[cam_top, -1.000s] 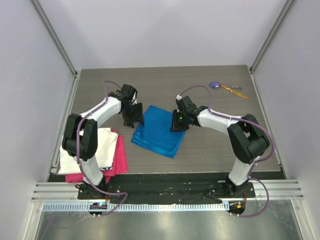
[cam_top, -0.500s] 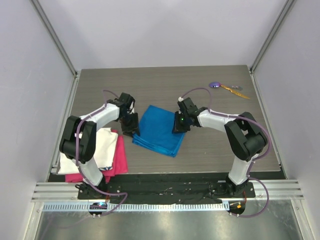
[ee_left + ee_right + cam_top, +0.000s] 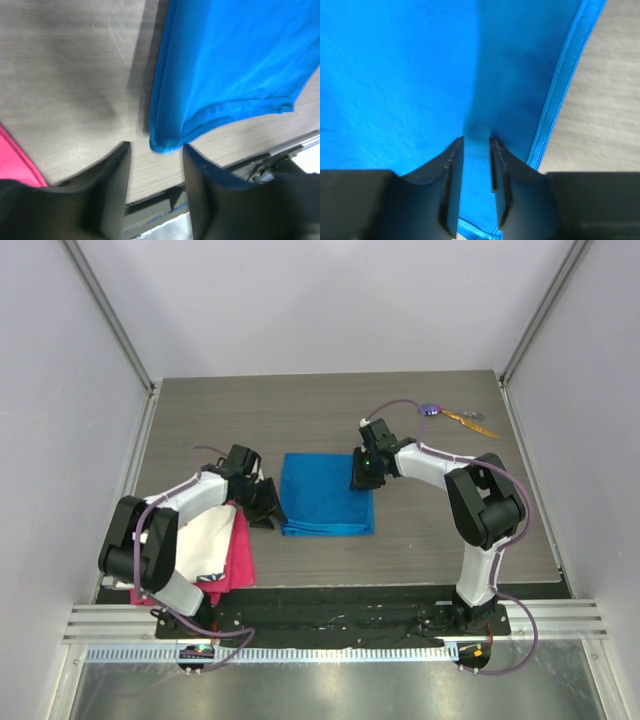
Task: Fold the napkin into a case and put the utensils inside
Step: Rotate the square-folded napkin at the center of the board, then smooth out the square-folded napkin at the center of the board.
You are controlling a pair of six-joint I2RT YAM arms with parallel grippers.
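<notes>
I should pinch one near corner (image 3: 288, 530) with my left gripper while my right gripper takes the other, because the blue napkin's near edge bows with uneven layers.
The blue napkin (image 3: 327, 495) lies folded as a flat square, its sides in line with the table edges. My right gripper (image 3: 362, 473) sits on its far right corner. In the right wrist view the gripper (image 3: 476, 142) has its jaws nearly together with the napkin (image 3: 395, 75) lying flat beneath them. My left gripper (image 3: 269, 504) is low at the near left corner. In the left wrist view it (image 3: 156, 149) stands open, with the napkin's corner (image 3: 167, 142) just at its fingertips and bare table between them. The utensils, purple-headed (image 3: 430, 408) and orange (image 3: 470, 420), lie at the far right.
A white cloth (image 3: 205, 540) lies on a pink cloth (image 3: 241, 552) at the near left, under my left forearm; the pink cloth's edge (image 3: 15, 157) shows in the left wrist view. The table's near edge (image 3: 160, 192) is close behind the left fingers.
The napkin has turned from tilted to square with the table. My left gripper has dropped toward the near left corner and narrowed its jaws. The right gripper has shifted slightly back with the cloth.
</notes>
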